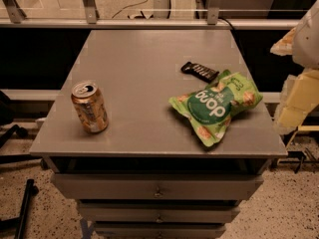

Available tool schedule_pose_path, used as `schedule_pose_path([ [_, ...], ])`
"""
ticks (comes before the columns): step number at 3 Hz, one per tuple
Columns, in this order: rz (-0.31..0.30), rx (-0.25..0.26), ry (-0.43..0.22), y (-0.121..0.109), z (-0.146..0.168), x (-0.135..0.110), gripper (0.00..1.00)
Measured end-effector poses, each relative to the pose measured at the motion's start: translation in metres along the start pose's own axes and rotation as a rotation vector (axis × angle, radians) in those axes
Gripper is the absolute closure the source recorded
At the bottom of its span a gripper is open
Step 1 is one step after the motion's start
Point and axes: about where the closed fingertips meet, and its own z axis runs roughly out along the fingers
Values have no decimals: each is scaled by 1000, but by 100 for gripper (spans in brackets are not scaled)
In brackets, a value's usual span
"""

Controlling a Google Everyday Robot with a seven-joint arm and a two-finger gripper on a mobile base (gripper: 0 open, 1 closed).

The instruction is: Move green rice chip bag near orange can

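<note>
My gripper will close next on the green rice chip bag's far half [235, 90], past the bag's round logo and away from the orange can.
The green rice chip bag [217, 106] lies flat on the right side of the grey table [144, 68], near the front edge, with its dark-green round logo facing up. The orange can [89, 107] stands upright on the left side of the table near the front, well apart from the bag. My gripper [298, 96] shows as a pale, blurred shape at the right edge of the view, beyond the table's right side and to the right of the bag, touching nothing.
A small black bar-shaped wrapper [199, 71] lies just behind the bag. The table has drawers [157, 187] below its front. A railing [149, 23] runs behind the table. Dark legs of some equipment [22, 208] stand on the floor at the left.
</note>
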Motion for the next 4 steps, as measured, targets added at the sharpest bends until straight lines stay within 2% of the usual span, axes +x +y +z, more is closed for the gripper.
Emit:
schedule_pose_path([
  [1, -7, 9, 0, -1, -1, 0, 0],
  [2, -137, 4, -32, -17, 12, -4, 0],
  [4, -503, -70, -81, -41, 63, -22, 0],
])
